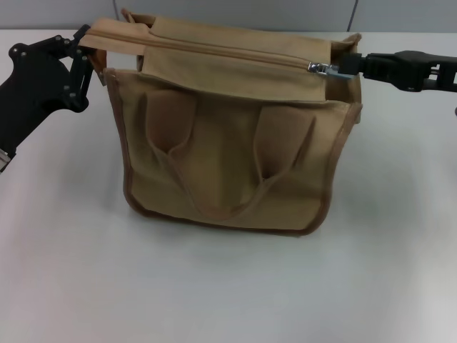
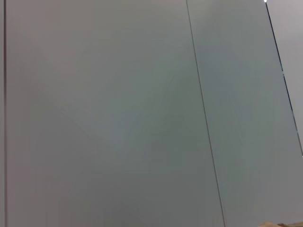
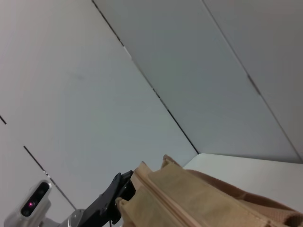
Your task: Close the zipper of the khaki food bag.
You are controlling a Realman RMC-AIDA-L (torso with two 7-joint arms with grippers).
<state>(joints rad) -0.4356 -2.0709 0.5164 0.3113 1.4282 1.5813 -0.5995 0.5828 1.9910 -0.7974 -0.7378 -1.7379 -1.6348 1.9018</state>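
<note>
I will use my right gripper to let go of the silver pull tab, now at the bag's top corner, on the top fabric panel [image 1: 320, 79], by the closed end of the zipper.
The khaki food bag [image 1: 228, 157] stands upright in the middle of the white table, one looped handle hanging down its front. The zipper [image 1: 228, 51] runs along the top fabric panel, its silver pull tab [image 1: 318, 68] at the right end. My right gripper [image 1: 343, 66] is shut on the pull tab at the bag's top right corner. My left gripper [image 1: 84, 44] is shut on the top panel's left end. In the right wrist view the bag's top [image 3: 189, 198] shows with the left gripper [image 3: 118, 191] at its far end.
The white table [image 1: 228, 286] spreads in front of and beside the bag. Grey wall panels [image 2: 142, 113] stand behind the table. The left arm [image 1: 32, 93] reaches in from the left edge.
</note>
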